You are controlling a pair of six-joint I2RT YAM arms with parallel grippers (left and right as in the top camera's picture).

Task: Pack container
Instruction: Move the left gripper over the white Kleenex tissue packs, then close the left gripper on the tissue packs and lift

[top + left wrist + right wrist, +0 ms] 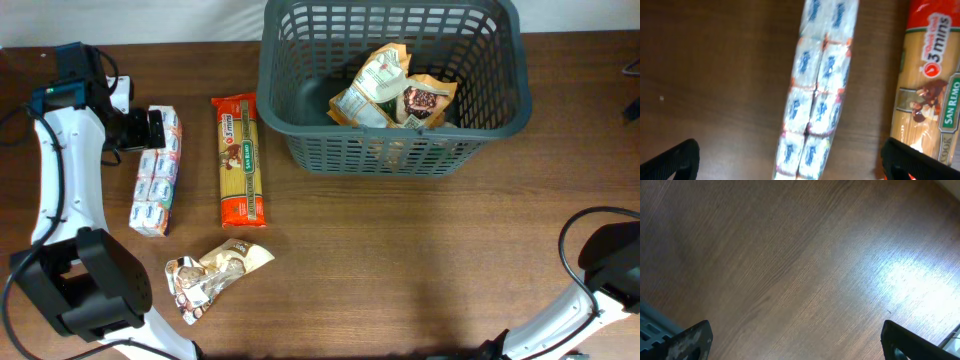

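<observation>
I need to next lower my left gripper to the multipack's middle (157, 166) (811, 117) and close it there, so that both ends of the multipack stay free.
The container (400, 155), a dark grey lattice basket, stands at the back centre-right and holds two snack packets (375, 90) (428, 100). Its corner (650, 325) shows at the lower left of the right wrist view. On the table to its left lie a white-and-blue multipack (155, 178) (815, 95), a red spaghetti pack (240, 160) (935, 85) and a brown snack packet (215, 275). My left gripper (155, 127) (795, 162) hovers open over the multipack's far end, its fingers wide on either side of it. My right gripper (805, 342) is open above bare wood, to the right of the basket.
The left arm (65, 170) curves along the table's left edge. The right arm's base (610, 265) and cable sit at the lower right corner. A bright glare patch (910, 280) lies on the wooden table under the right gripper.
</observation>
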